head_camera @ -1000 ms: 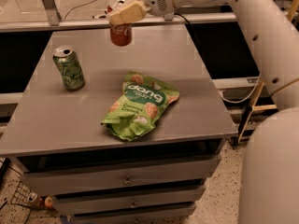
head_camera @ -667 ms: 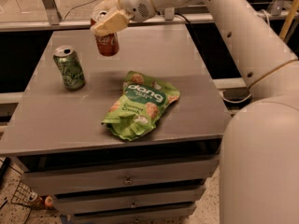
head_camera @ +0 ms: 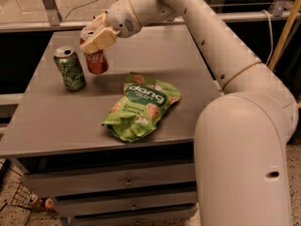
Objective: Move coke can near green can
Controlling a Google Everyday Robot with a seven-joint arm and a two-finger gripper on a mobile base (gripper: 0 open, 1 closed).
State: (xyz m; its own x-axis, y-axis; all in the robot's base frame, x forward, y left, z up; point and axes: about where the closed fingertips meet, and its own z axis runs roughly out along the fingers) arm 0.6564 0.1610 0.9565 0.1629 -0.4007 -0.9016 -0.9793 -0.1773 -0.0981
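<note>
The green can is on the grey tabletop (head_camera: pixel 95 80). My gripper needs to let go of the coke can close beside it, facing the snack bag.
The red coke can (head_camera: pixel 96 60) is upright in my gripper (head_camera: pixel 95 38), which is shut on its top. The can's base is at or just above the grey tabletop (head_camera: pixel 70 121); I cannot tell if it touches. The green can (head_camera: pixel 69 68), mottled with a silver top, stands upright on the table just left of the coke can, a small gap between them. My white arm reaches in from the upper right.
A flat green "dang" snack bag (head_camera: pixel 141 106) lies at the table's middle, right of and nearer than both cans. The table has drawers (head_camera: pixel 127 182) below its front edge. The arm's large white body (head_camera: pixel 244 164) fills the lower right.
My gripper has carried the coke can left and down, from high over the table's far middle to just right of the green can.
</note>
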